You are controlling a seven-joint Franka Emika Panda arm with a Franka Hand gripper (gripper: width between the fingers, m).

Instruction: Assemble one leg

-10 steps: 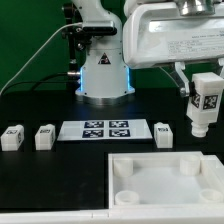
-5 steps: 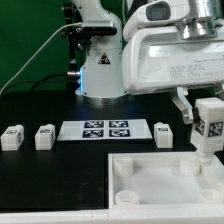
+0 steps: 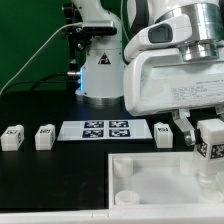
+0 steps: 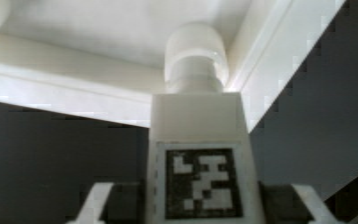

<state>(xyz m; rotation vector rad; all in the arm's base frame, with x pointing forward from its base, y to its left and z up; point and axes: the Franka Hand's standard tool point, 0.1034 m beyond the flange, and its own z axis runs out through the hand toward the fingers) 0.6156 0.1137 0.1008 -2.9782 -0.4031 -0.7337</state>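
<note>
The robot's gripper needs to lower the white leg, round tip first, into the white tray's corner [image 3: 211,194] [image 4: 195,38] before it releases it.
My gripper [image 3: 209,142] is shut on a white leg [image 3: 210,148] with a square marker tag on its face. It holds the leg upright at the exterior view's right, with the leg's lower end down over the back right corner of the large white tray-like part [image 3: 150,178]. In the wrist view the leg [image 4: 201,130] runs away from the camera between the fingers [image 4: 105,205], its round tip against the tray's white inner corner [image 4: 87,50]. Three more legs stand on the table: two at the left [image 3: 11,137] [image 3: 45,136] and one [image 3: 164,133] right of the marker board.
The marker board [image 3: 107,129] lies flat at mid-table. The robot base [image 3: 103,75] stands behind it. A cable [image 3: 35,55] trails at the back left. The black table [image 3: 50,180] extends left of the tray.
The gripper with the leg has moved down and slightly toward the exterior view's right, bringing the leg lower over the tray's back right corner.
</note>
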